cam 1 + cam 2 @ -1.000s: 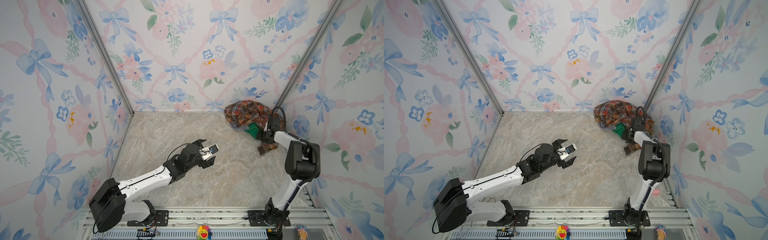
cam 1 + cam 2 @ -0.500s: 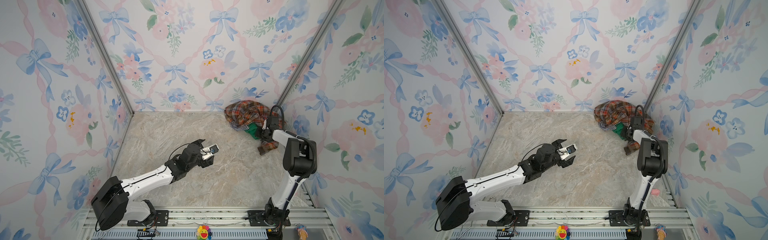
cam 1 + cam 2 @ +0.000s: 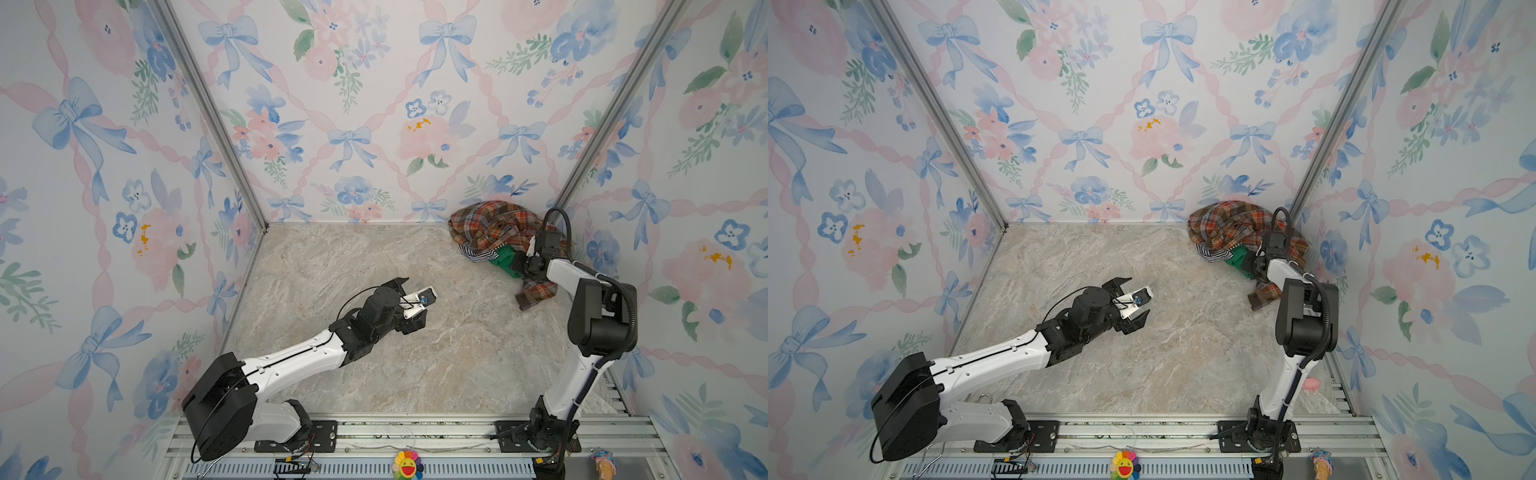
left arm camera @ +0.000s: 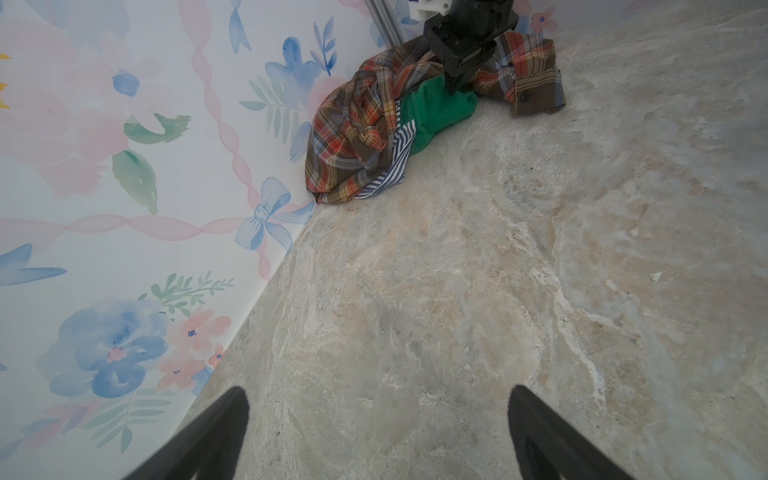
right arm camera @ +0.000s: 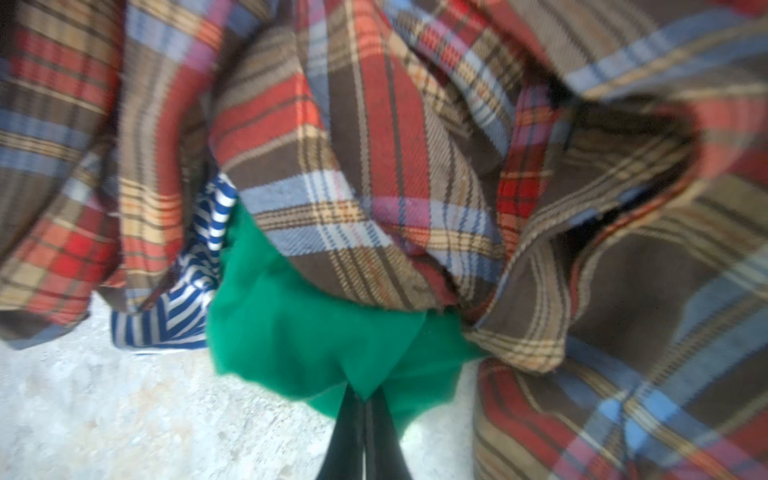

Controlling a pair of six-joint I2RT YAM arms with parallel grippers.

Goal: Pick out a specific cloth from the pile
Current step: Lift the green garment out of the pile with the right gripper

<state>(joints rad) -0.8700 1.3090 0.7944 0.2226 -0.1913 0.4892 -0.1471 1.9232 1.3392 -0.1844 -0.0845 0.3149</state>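
Observation:
My right gripper is to put the green cloth down. It will go on the bare marble floor point(image 3: 420, 286) beneath the finger tips of my left gripper.
The pile point(image 3: 494, 226) point(image 3: 1229, 224) is heaped in the back right corner, mostly a plaid shirt point(image 4: 357, 133) point(image 5: 374, 145) with a navy-and-white striped piece point(image 4: 399, 166) point(image 5: 166, 320) under its front edge. The green cloth point(image 3: 505, 258) point(image 3: 1239, 257) point(image 4: 436, 106) point(image 5: 307, 332) sticks out from beneath the shirt onto the floor. My right gripper point(image 3: 519, 266) point(image 3: 1250, 266) point(image 5: 365, 395) is down at that green edge, shut on a fold of it. My left gripper point(image 3: 415, 301) point(image 3: 1133, 302) point(image 4: 378, 392) hovers open and empty over mid-floor, pointing towards the pile.
Flowered walls close in the marble floor point(image 3: 374, 365) on three sides; the pile lies against the back and right walls. A plaid cuff point(image 3: 536, 293) trails beside the right arm. A metal rail point(image 3: 374, 432) runs along the front, with a small flower toy point(image 3: 407, 465).
My right gripper has closed its jaws onto the green cloth at the pile's front edge, with its arm shifting slightly. The left arm has hardly moved and stays open.

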